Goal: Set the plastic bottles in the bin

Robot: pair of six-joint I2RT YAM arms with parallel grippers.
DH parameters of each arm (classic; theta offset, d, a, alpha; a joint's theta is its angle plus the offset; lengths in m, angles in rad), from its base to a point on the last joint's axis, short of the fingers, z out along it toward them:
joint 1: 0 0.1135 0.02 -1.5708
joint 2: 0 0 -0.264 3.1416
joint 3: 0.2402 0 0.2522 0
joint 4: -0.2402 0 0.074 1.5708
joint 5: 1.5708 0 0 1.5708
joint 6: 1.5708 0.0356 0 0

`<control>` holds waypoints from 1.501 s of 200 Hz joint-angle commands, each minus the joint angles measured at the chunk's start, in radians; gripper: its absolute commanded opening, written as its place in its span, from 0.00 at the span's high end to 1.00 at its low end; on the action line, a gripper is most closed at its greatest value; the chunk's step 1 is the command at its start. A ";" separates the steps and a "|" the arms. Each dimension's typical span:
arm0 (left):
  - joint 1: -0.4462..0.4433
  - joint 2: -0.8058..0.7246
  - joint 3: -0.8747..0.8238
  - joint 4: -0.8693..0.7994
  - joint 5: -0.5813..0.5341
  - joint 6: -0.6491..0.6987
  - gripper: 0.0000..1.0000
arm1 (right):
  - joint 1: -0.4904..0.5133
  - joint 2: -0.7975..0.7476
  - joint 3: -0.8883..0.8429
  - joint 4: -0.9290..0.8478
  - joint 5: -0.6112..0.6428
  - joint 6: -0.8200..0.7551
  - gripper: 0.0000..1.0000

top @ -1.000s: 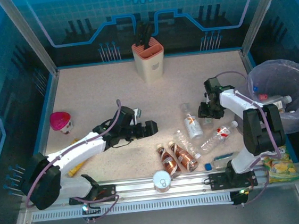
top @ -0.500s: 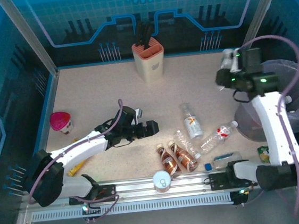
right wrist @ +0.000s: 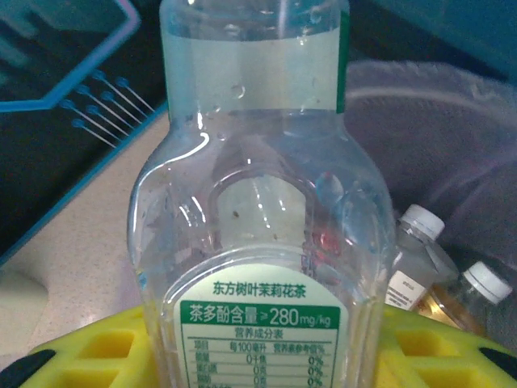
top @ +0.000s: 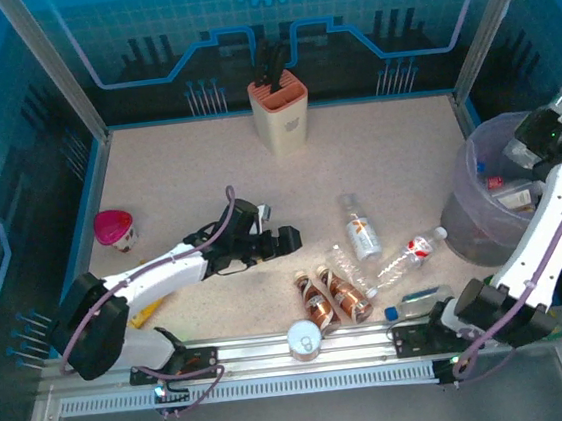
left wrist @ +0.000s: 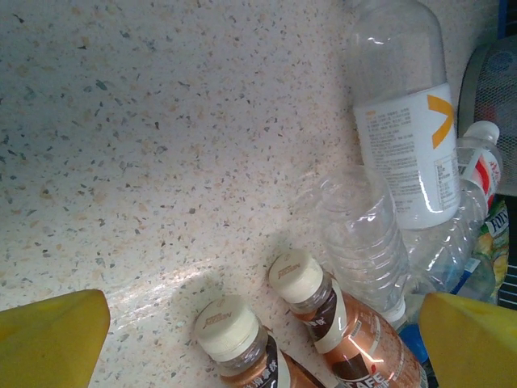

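My right gripper is going to let go of the clear bottle inside the bin (top: 501, 178). The bottle will go against the capped bottles lying there.
My right gripper (top: 546, 132) is raised over the bin (top: 468, 216), a round tub with a pale-lavender liner at the table's right edge. It is shut on a clear bottle with a green label (right wrist: 258, 242), held upright between the yellow fingers (right wrist: 89, 356). Two capped bottles (right wrist: 416, 250) lie inside the bin (right wrist: 452, 145). My left gripper (top: 284, 240) hovers low and open just left of two brown bottles (left wrist: 323, 315). A ribbed clear bottle (left wrist: 363, 242) and a white-labelled one (left wrist: 404, 129) lie beyond them. A red-labelled bottle (top: 411, 255) and a blue-labelled one (top: 417, 304) lie further right.
A beige knife block (top: 279, 110) stands at the back centre. A pink-lidded cup (top: 114, 228) sits far left, a yellow item (top: 146, 313) by the left arm, and a silver can (top: 303, 339) at the front rail. Blue-and-black printed panels enclose the table.
The right arm has lifted from the table near the bottles and swung right to above the bin, carrying the green-labelled bottle. The left gripper has crept slightly right.
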 commanded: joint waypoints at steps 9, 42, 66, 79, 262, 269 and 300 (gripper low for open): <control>0.007 -0.036 0.002 -0.022 0.003 0.013 0.01 | -0.037 0.038 -0.103 0.041 -0.060 0.041 1.00; 0.008 -0.025 -0.001 -0.007 0.006 0.014 0.01 | -0.037 0.100 -0.193 0.094 -0.046 0.052 1.00; 0.007 -0.022 -0.005 -0.008 0.010 0.017 0.01 | -0.032 0.106 -0.280 0.143 -0.039 0.066 1.00; 0.007 -0.022 -0.001 -0.016 0.009 0.022 0.01 | -0.025 0.110 -0.328 0.169 -0.037 0.069 1.00; 0.007 -0.003 0.016 -0.001 0.016 0.016 0.01 | 0.094 -0.039 -0.172 0.003 0.027 0.013 0.00; 0.008 -0.002 0.018 -0.002 0.017 0.018 0.01 | 0.114 -0.047 -0.158 -0.009 0.034 0.009 0.00; 0.007 0.002 0.032 -0.008 0.020 0.025 0.01 | 0.225 -0.073 -0.097 -0.083 0.093 0.010 0.00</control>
